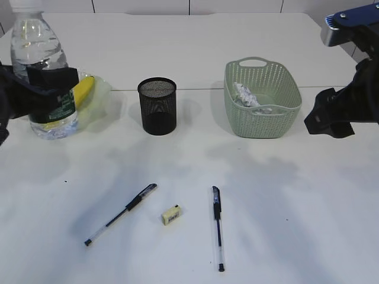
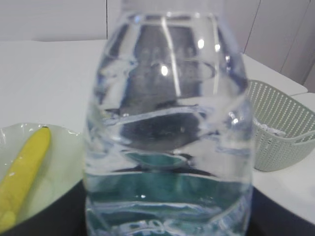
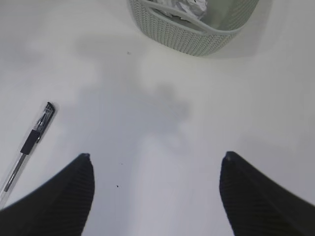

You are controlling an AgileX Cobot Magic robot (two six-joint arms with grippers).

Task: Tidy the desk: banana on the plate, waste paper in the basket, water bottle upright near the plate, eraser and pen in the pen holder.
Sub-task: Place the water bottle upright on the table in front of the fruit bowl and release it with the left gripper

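The robot's left gripper should release the water bottle upright on the table [image 1: 84,165], just in front of the pale plate.
The clear water bottle [image 1: 41,65] is held upright in the air at the far left, and my left gripper [image 1: 50,89] is shut on its green-labelled middle. In the left wrist view the bottle [image 2: 167,137] fills the frame. Just right of it the yellow banana [image 1: 84,90] lies on the pale plate [image 1: 99,105]. The black mesh pen holder [image 1: 157,106] is mid-table. Crumpled waste paper [image 1: 246,94] lies in the green basket [image 1: 262,97]. Two pens [image 1: 121,214] [image 1: 218,228] and the yellow eraser [image 1: 171,215] lie near the front. My right gripper [image 1: 331,115] hangs open right of the basket.
The right wrist view looks down on bare table between the open fingers [image 3: 74,196], with one pen's cap end [image 3: 29,142] at the left and the basket [image 3: 197,34] ahead. In the left wrist view the banana [image 2: 22,172] and the basket [image 2: 280,128] flank the bottle.
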